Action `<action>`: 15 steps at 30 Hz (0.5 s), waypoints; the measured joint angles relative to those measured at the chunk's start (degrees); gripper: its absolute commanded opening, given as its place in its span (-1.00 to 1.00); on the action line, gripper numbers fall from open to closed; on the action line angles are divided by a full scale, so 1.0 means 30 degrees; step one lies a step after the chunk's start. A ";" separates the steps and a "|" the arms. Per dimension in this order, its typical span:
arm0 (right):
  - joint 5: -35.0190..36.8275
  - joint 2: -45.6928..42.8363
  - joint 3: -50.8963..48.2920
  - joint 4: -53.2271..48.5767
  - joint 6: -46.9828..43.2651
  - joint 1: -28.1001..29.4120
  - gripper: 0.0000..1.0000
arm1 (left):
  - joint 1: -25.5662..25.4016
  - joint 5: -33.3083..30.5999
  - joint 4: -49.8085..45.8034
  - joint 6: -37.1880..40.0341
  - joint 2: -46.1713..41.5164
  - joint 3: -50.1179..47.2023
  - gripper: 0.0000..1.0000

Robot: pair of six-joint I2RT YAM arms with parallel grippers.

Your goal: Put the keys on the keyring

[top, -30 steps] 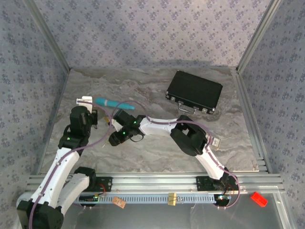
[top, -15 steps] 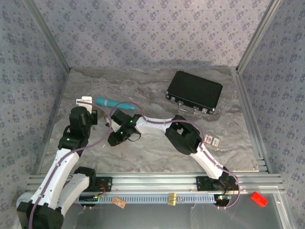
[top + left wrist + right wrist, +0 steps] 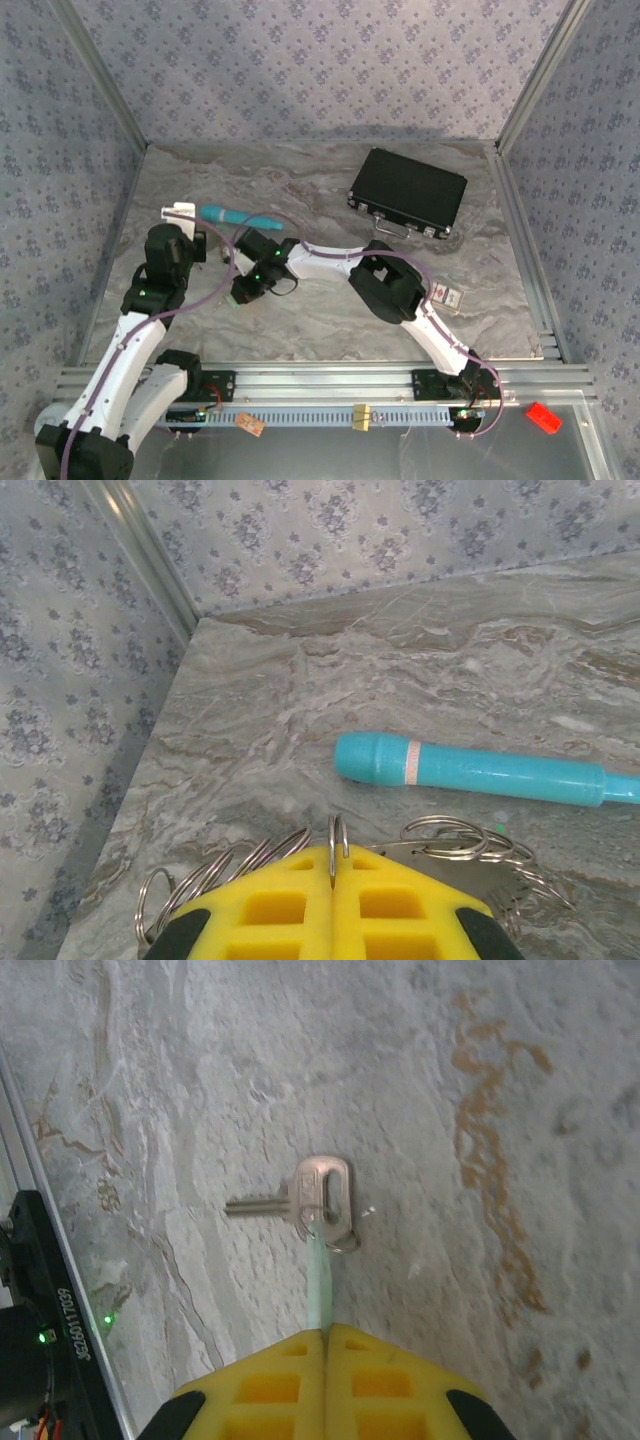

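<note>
Next, I release the pale teal-green tab with my right gripper on the bare marble [image 3: 336, 327] near the front metal rail's yellow block.
In the left wrist view my left gripper [image 3: 333, 848] is shut on one thin wire loop of the keyring [image 3: 338, 832]. More of its silvery loops [image 3: 455, 837] fan out on either side of the yellow fingers, high over the table. My right gripper [image 3: 325, 1330] is shut on the pale teal-green tab [image 3: 319, 1280] of a key. The small silver key [image 3: 318, 1198] hangs from that tab by a little ring, over the marble. From above, the left gripper [image 3: 198, 250] and right gripper [image 3: 241, 296] are close together at the left of the table.
A long teal pen-like stick [image 3: 236, 216] [image 3: 480, 772] lies just beyond the keyring. A black case [image 3: 408, 192] sits at the back right. A small red-and-white tag [image 3: 447, 295] lies by the right arm's elbow. The left wall and its metal rail [image 3: 150, 550] are near.
The right arm's elbow has swung slightly left, uncovering more of the red-and-white tag, and its gripper has closed on the key's tab. The left arm has held still.
</note>
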 measured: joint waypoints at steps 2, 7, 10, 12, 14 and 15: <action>0.0036 -0.0976 -0.1268 -0.0058 -0.0080 -0.0153 -1.00 | 0.0000 0.0539 -0.0015 0.0124 -0.0044 0.0000 -1.00; 0.0342 -0.4473 -0.5246 -0.0335 -0.0452 -0.0670 -1.00 | 0.0000 0.2237 -0.0146 0.0568 -0.0029 0.0000 -1.00; 0.0612 -0.7053 -0.8167 -0.0488 -0.0510 -0.1115 -1.00 | -0.0029 0.3759 -0.0321 0.0969 0.0168 0.0007 -1.00; 0.0903 -0.8633 -1.0156 -0.0605 -0.0503 -0.1428 -1.00 | -0.0328 0.4605 -0.0525 0.1362 0.0408 0.0022 -1.00; 0.1239 -0.9879 -1.1905 -0.0882 -0.0459 -0.1734 -1.00 | -0.1027 0.5238 -0.0627 0.1945 0.0685 0.0080 -1.00; 0.1384 -1.0367 -1.2677 -0.1013 -0.0408 -0.1872 -1.00 | -0.1515 0.5501 -0.0729 0.2331 0.0867 0.0182 -1.00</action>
